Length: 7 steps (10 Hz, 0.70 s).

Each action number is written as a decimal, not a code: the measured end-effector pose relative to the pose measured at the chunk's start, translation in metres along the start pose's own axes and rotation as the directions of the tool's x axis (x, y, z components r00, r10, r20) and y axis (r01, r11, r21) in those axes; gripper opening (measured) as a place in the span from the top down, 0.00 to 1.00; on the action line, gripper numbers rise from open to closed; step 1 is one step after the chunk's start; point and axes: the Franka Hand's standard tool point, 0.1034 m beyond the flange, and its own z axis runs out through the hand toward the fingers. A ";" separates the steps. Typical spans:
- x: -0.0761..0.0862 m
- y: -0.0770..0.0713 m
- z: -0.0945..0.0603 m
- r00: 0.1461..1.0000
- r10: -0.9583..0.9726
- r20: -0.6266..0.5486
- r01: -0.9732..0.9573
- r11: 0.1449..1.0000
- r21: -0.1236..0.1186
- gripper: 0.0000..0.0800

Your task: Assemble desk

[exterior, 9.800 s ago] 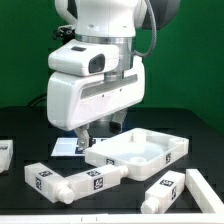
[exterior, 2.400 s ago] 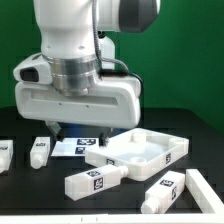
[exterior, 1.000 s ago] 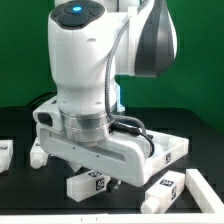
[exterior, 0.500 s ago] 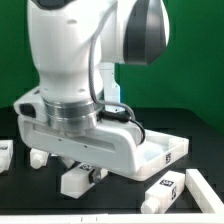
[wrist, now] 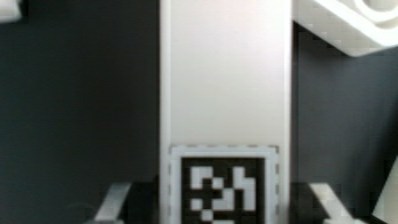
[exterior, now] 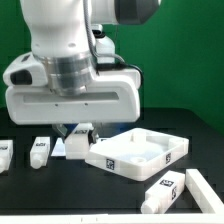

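Note:
I need to use my gripper to lay the white leg down on the black table [exterior: 71,153], in between the nearest lying leg and the rimmed tabletop.
My gripper [exterior: 78,133] is shut on a white square leg [exterior: 77,146] and holds it above the table, just to the exterior view's left of the white rimmed tabletop [exterior: 150,152]. In the wrist view the leg [wrist: 226,90] runs lengthwise from between the fingers [wrist: 118,200], its tag by the gripper [wrist: 222,208]. A corner of the tabletop [wrist: 361,25] shows beside the leg's far end. One leg [exterior: 40,152] lies at the left, another [exterior: 5,156] at the left edge, and one leg lies at the front right.
The marker board [exterior: 59,148] lies behind the held leg, mostly hidden by it and the arm. The large white arm body [exterior: 70,95] fills the upper half of the exterior view. A green wall stands behind the black table [exterior: 80,195].
The arm dropped low over the tagged leg lying at the front, then rose. That leg has left the table and hangs in the gripper beside the tabletop.

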 end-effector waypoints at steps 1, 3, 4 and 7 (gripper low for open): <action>0.003 -0.001 0.003 1.000 -0.003 0.004 0.003 1.000 -0.003 0.64; 0.004 -0.001 0.005 1.000 -0.003 0.007 0.003 1.000 -0.004 0.64; 0.003 -0.001 0.006 1.000 -0.003 0.008 0.003 1.000 -0.004 0.64; -0.028 0.032 0.026 0.990 -0.138 0.001 0.138 0.990 -0.009 0.64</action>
